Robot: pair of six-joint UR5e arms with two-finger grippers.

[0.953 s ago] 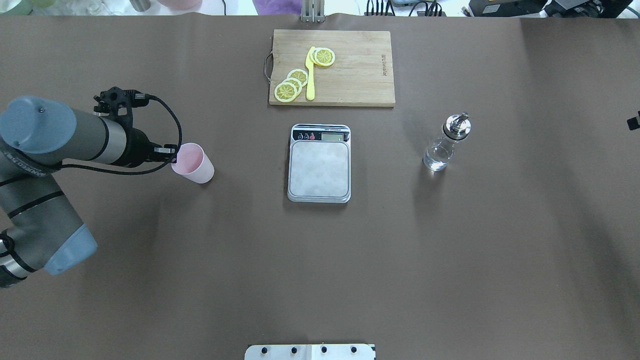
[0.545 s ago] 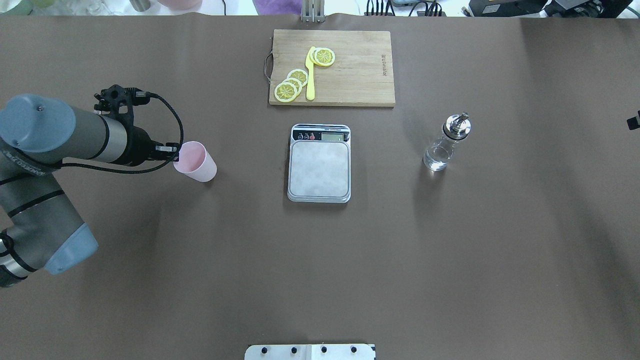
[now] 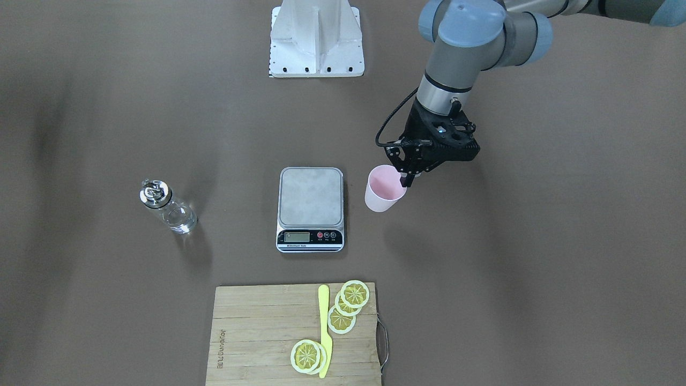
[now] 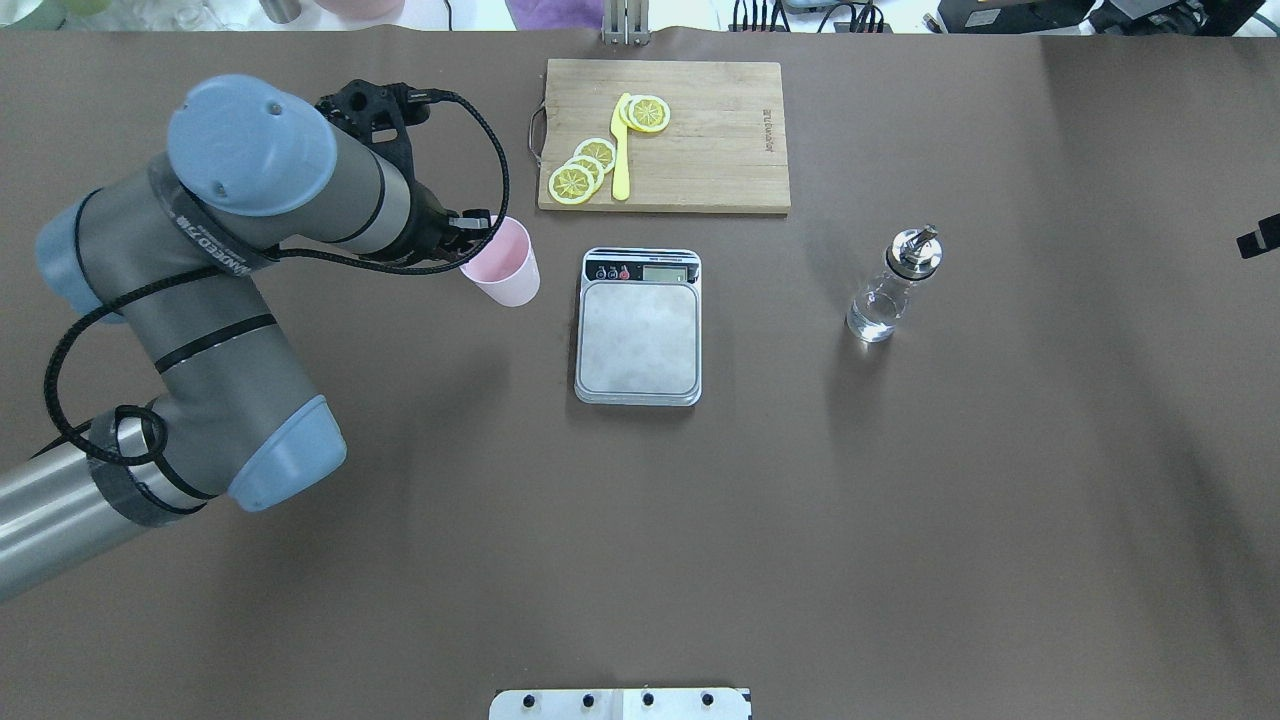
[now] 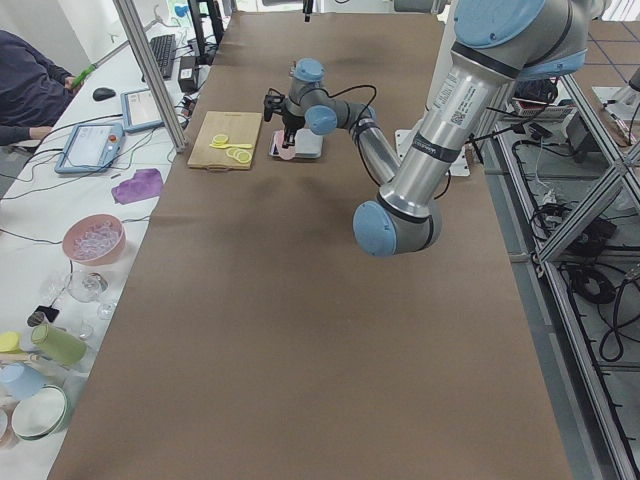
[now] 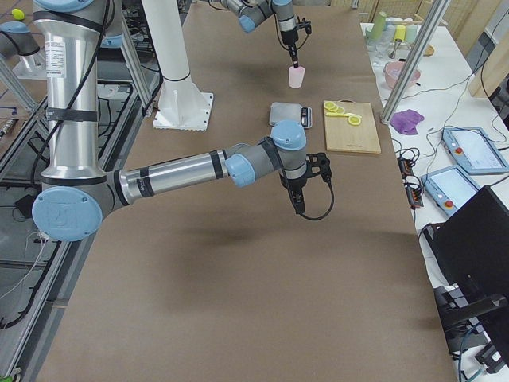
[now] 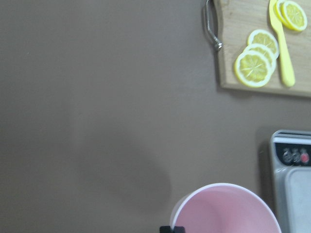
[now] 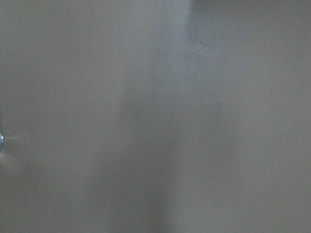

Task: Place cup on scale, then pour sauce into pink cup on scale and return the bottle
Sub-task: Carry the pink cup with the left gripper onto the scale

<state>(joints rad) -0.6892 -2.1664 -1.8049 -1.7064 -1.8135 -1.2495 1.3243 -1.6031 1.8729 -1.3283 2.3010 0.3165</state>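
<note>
The left gripper should set the pale pink cup down on the scale's bare platform (image 3: pixel 322 200), a little off-centre away from the clear bottle.
The pale pink cup (image 4: pixel 503 262) hangs upright in the air just left of the scale (image 4: pixel 638 335), apart from it. My left gripper (image 4: pixel 478 240) is shut on the cup's rim, one finger inside and one outside; the front-facing view shows the gripper (image 3: pixel 405 179) on the cup (image 3: pixel 383 188). The cup's rim (image 7: pixel 226 211) fills the bottom of the left wrist view. The platform of the scale (image 3: pixel 311 203) is bare. The clear bottle (image 4: pixel 890 288) with its chrome spout stands right of the scale. My right gripper (image 6: pixel 298 203) hovers far to the right; I cannot tell if it is open.
A wooden cutting board (image 4: pixel 665 135) with lemon slices and a yellow knife lies just behind the scale. In the exterior left view, bowls and cups (image 5: pixel 92 240) stand on the side bench off the table.
My left arm has carried the cup to the right and away from the robot, from the table's left part to just beside the scale. The bottle and scale have not moved.
</note>
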